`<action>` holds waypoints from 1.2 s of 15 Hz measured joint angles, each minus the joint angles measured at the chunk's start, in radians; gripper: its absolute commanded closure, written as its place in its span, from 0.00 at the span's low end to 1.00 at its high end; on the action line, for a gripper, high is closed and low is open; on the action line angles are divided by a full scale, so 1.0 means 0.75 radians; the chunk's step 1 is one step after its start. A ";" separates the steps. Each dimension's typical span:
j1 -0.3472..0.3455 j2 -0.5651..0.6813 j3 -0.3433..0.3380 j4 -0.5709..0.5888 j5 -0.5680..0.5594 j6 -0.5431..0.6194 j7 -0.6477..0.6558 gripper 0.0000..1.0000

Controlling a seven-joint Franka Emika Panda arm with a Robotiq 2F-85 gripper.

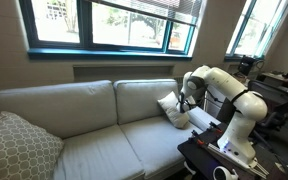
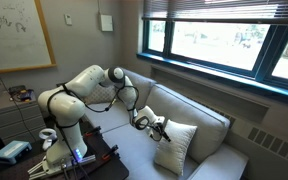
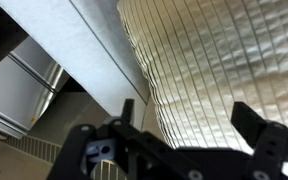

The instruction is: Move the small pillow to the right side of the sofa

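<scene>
The robot's gripper should close on the small pillow's ribbed fabric [image 1: 176, 107] [image 3: 199, 108], pinching a fold slightly in from the pillow's edge near the sofa's armrest.
The small pillow [image 1: 170, 108] is white and puffy and leans against the back cushion at the right end of the sofa [image 1: 84, 140]. My gripper [image 1: 184, 102] is right beside it, on its right. In the wrist view the pillow's ribbed white fabric [image 3: 204, 70] fills the space in front of and between my fingers [image 3: 189, 120], which stand wide apart and open. In an exterior view the gripper [image 2: 152, 123] reaches over the sofa seat [image 2: 134, 145], and the small pillow is plainly visible beside it.
A larger lattice-patterned cushion [image 1: 16, 148] lies at the sofa's left end. A dark table [image 1: 209, 155] holds my base next to the sofa. Windows run behind the sofa.
</scene>
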 measured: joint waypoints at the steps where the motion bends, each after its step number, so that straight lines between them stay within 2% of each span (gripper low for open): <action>1: -0.022 0.007 0.011 0.026 -0.004 0.000 0.000 0.00; 4: -0.122 0.014 0.098 0.121 -0.074 -0.003 -0.025 0.00; 8: -0.320 0.038 0.237 0.271 -0.222 -0.053 -0.101 0.00; 12: -0.487 0.093 0.322 0.426 -0.329 -0.126 -0.143 0.01; 13: -0.514 0.109 0.337 0.463 -0.346 -0.144 -0.148 0.25; 15: -0.547 0.144 0.358 0.535 -0.368 -0.183 -0.156 0.29; 18: -0.545 0.212 0.358 0.639 -0.367 -0.212 -0.154 0.52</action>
